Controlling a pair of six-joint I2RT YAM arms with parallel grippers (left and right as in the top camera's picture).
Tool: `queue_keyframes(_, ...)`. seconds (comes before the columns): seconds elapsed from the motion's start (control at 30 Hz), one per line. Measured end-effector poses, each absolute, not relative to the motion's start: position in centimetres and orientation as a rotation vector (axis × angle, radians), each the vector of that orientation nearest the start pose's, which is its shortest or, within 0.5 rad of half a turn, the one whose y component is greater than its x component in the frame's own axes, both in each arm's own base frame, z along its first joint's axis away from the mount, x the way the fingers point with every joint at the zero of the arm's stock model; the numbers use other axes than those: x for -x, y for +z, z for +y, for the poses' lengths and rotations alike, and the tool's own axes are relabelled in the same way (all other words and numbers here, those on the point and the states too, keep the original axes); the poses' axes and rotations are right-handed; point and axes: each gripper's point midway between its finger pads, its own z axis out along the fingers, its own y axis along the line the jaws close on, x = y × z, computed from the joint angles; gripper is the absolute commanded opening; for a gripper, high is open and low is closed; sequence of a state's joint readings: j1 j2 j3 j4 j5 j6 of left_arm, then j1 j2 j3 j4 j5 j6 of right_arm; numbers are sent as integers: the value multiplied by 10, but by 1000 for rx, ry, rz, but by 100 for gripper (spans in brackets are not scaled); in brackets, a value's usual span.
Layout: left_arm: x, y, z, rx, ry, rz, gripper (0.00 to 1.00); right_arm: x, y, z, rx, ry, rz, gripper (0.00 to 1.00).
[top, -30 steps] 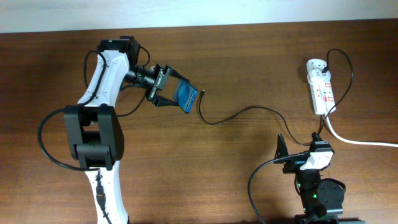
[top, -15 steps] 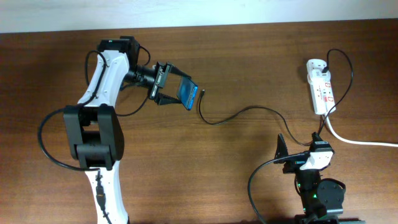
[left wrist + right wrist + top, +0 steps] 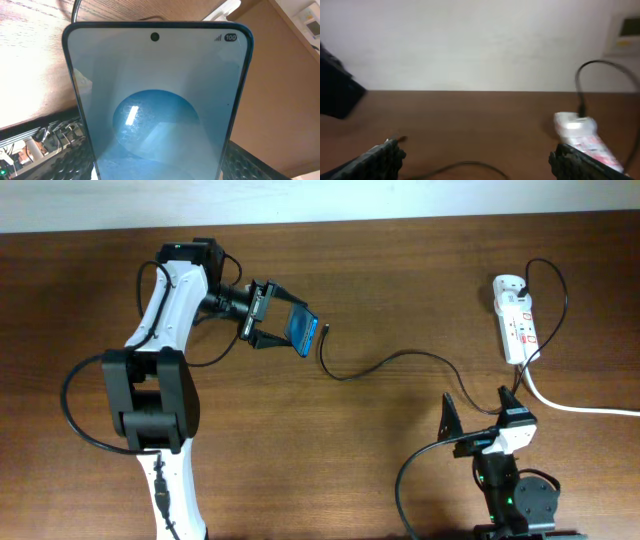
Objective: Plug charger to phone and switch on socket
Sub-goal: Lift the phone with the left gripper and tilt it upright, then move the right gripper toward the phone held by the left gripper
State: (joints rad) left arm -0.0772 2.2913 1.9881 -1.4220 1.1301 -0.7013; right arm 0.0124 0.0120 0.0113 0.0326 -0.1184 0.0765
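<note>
The phone's loose end [image 3: 311, 336], opposite the end of the phone in my left gripper, is next for my right gripper to go to and close on.
My left gripper [image 3: 268, 326] is shut on the phone [image 3: 299, 333], holding it tilted above the table at the upper left; its blue lit screen fills the left wrist view [image 3: 157, 100]. The thin black charger cable [image 3: 400, 357] lies across the table, its plug tip [image 3: 326, 330] just right of the phone, not touching it. The white socket strip [image 3: 517, 320] lies at the far right; it also shows blurred in the right wrist view [image 3: 582, 135]. My right gripper [image 3: 478, 412] is open and empty near the front edge, with the cable [image 3: 465, 167] ahead of it.
The thick white power cord [image 3: 580, 406] runs from the socket off the right edge. The charger cable loops above the socket's top end [image 3: 548, 275]. A pale wall stands behind the wooden table [image 3: 400, 260].
My left gripper shifted the phone slightly up and right, closer to the plug tip. My right gripper rose a little at the front edge.
</note>
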Motion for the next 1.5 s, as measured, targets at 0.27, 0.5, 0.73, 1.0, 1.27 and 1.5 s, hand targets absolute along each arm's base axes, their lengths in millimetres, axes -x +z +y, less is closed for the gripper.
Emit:
queue_keyframes(0.27, -410, 144, -185, -811, 1233, -2171, 0, -239, 210, 43, 74, 319, 1578, 98)
queue_keyframes(0.5, -410, 142, -183, -813, 1219, -2184, 0, -245, 239, 57, 105, 408, 1739, 99)
queue_keyframes(0.73, -409, 139, -182, -817, 1198, -2201, 0, -255, 261, 61, 81, 451, 1890, 98)
queue_keyframes(1.0, -410, 138, -181, -818, 1191, -2208, 0, -277, 256, 70, 59, 537, 2124, 98)
queue_keyframes(1.27, -409, 131, -177, -827, 1141, -2252, 0, -299, 232, 95, 51, 761, 2248, 98)
queue_keyframes(1.5, -407, 121, -173, -944, 1021, -2234, 0, -314, 208, 106, -106, 942, 2335, 100)
